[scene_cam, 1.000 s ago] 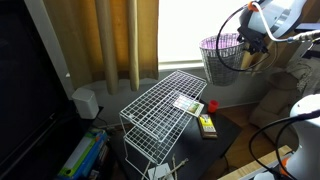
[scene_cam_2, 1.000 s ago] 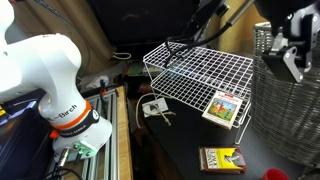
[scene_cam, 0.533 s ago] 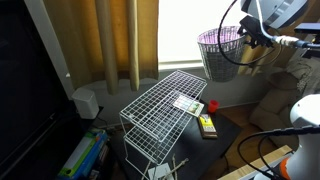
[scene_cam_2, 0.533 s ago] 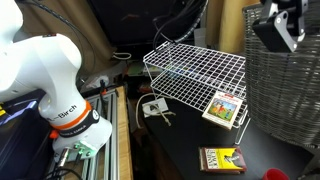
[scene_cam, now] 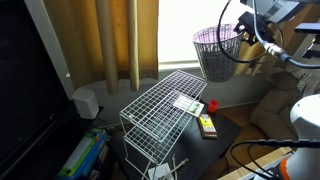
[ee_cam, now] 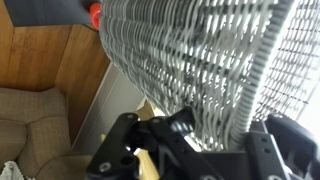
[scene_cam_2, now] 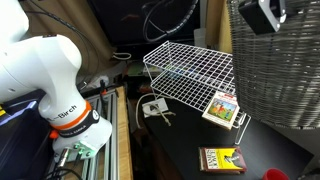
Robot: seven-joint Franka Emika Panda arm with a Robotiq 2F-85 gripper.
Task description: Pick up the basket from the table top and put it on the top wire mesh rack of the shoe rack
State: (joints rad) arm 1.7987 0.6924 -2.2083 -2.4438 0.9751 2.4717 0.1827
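Observation:
The robot's gripper will release the basket on the top wire mesh rack's far end (scene_cam: 194,88), behind the flat card.
The grey mesh basket (scene_cam: 214,52) hangs in the air, well above the black table top (scene_cam: 228,134) and up and to the right of the white shoe rack. My gripper (scene_cam: 250,30) is shut on the basket's rim. In an exterior view the basket (scene_cam_2: 278,60) fills the upper right, above the right edge of the top wire mesh rack (scene_cam_2: 190,72). In the wrist view the basket's mesh wall (ee_cam: 190,60) fills the upper right, with its rim between my jaws (ee_cam: 215,125) and the floor and sofa at the left. The lower wire mesh rack (scene_cam: 160,103) bears a flat book (scene_cam: 186,102).
A yellow book (scene_cam: 207,125) and a red object (scene_cam: 213,105) lie on the table beside the rack. The two books also show in an exterior view. Curtains and a bright window stand behind. A white robot base (scene_cam_2: 60,95) stands at the left.
My gripper has lifted the basket higher and carried it left toward the rack. The items on the rack and table have not moved.

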